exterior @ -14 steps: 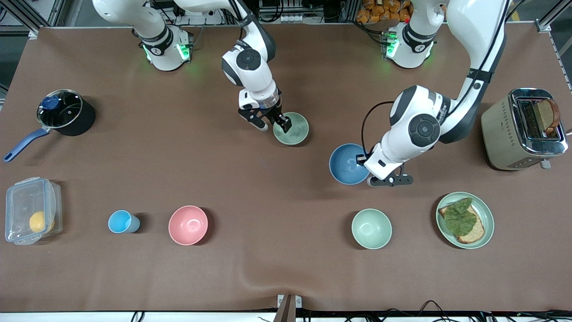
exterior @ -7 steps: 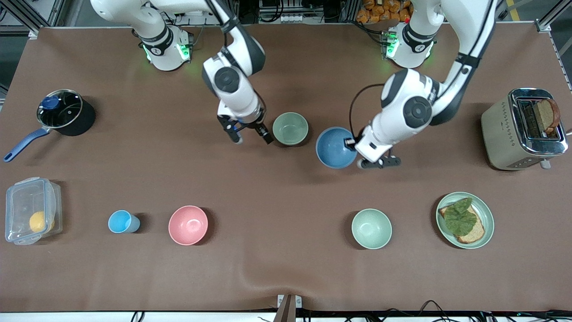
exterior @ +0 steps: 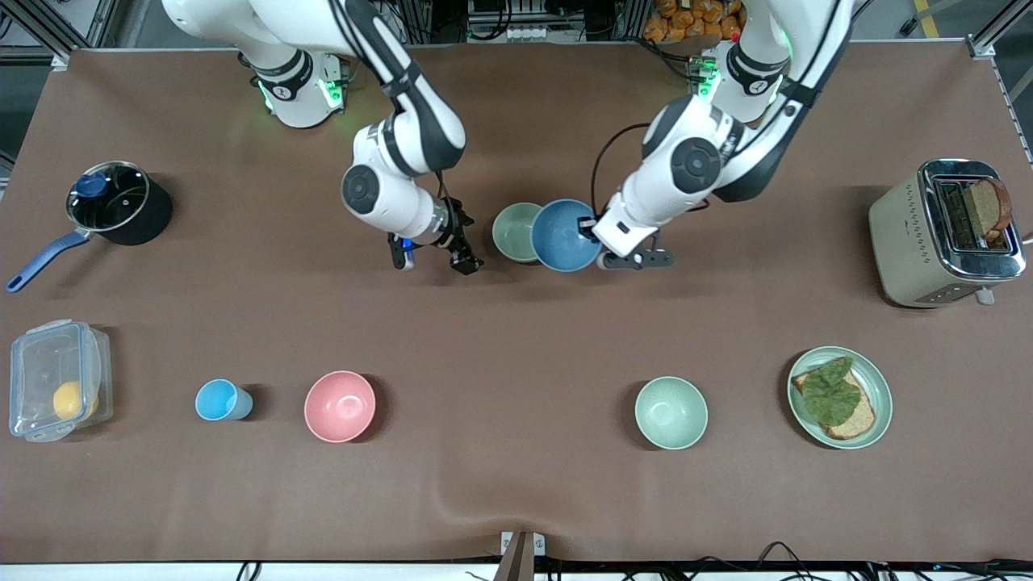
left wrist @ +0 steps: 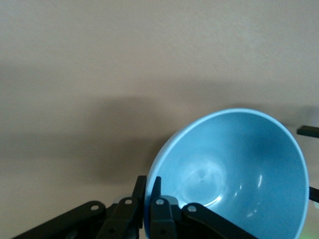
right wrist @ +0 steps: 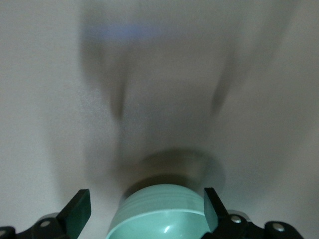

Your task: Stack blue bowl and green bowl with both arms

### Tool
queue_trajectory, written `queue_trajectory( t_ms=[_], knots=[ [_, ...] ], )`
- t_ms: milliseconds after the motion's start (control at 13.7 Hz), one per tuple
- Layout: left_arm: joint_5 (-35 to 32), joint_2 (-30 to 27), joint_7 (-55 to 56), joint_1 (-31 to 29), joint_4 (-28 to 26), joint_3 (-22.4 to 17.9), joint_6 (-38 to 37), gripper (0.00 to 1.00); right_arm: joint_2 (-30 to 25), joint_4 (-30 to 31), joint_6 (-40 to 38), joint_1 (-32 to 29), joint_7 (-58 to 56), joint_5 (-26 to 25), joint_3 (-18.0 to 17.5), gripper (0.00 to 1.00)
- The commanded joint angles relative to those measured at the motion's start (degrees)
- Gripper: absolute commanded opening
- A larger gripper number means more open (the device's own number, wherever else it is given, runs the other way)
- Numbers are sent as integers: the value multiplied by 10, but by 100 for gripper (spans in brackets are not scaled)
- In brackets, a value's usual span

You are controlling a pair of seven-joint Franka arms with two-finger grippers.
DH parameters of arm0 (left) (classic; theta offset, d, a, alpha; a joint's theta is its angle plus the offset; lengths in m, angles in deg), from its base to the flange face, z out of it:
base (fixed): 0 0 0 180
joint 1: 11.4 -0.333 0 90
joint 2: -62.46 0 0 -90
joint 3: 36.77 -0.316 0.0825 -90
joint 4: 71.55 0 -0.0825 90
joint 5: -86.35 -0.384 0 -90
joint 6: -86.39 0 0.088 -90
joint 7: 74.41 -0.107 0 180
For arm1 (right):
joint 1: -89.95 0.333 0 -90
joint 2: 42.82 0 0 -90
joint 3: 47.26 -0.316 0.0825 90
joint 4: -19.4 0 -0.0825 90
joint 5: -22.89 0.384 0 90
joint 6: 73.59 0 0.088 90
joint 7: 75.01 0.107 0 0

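Note:
Next, I release the blue bowl from my left gripper inside the green bowl [exterior: 522,231] beside my open right gripper.
The blue bowl [exterior: 562,236] hangs tilted in my left gripper [exterior: 591,231], which is shut on its rim. In the front view it overlaps the edge of the green bowl [exterior: 512,232], which sits upright on the table. In the left wrist view the two fingers [left wrist: 156,199] pinch the blue bowl's [left wrist: 234,169] rim. My right gripper [exterior: 433,263] is open and empty, low over the table beside the green bowl, toward the right arm's end. In the right wrist view the green bowl [right wrist: 164,216] shows between the spread fingers [right wrist: 79,209], apart from them.
A twin green bowl [exterior: 671,412], a pink bowl [exterior: 340,406] and a light-blue cup [exterior: 218,400] stand nearer the front camera. A green plate with toast [exterior: 878,379], a toaster [exterior: 912,234], a pot [exterior: 121,203] and a plastic box [exterior: 56,379] stand toward the table's ends.
My left gripper carried the blue bowl across to the green bowl. My right gripper came off the green bowl's rim and moved away toward the right arm's end.

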Motion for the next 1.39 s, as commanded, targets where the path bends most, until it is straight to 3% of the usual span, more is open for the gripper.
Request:
queue_trajectory(
  t_ms=[0, 219, 510, 875, 948, 1021, 1094, 1312],
  knots=[
    [11, 21, 22, 31, -1, 1, 27, 0, 10, 20, 26, -11, -93, 114, -8, 100],
    [5, 48, 31, 50, 2, 0, 54, 0, 17, 26, 31, -6, -155, 211, -8, 100],
    [3, 82, 35, 61, 9, -1, 72, 0, 22, 26, 67, 13, -159, 254, -10, 100],
    [3, 109, 53, 72, 27, -2, 72, 0, 22, 26, 76, 23, -160, 269, -10, 100],
    [3, 113, 65, 73, 33, -2, 72, 24, 23, 26, 78, 25, -160, 269, -10, 100],
    [-4, 120, 69, 74, 39, -2, 72, 69, 25, 26, 84, 25, -160, 269, -10, 100],
    [-24, 120, 71, 87, 41, -3, 72, 100, 28, 26, 86, 25, -160, 269, -10, 100],
    [-43, 109, 85, 83, 42, -8, 68, 100, 28, 26, 86, 28, -160, 269, -10, 100]
  ],
)
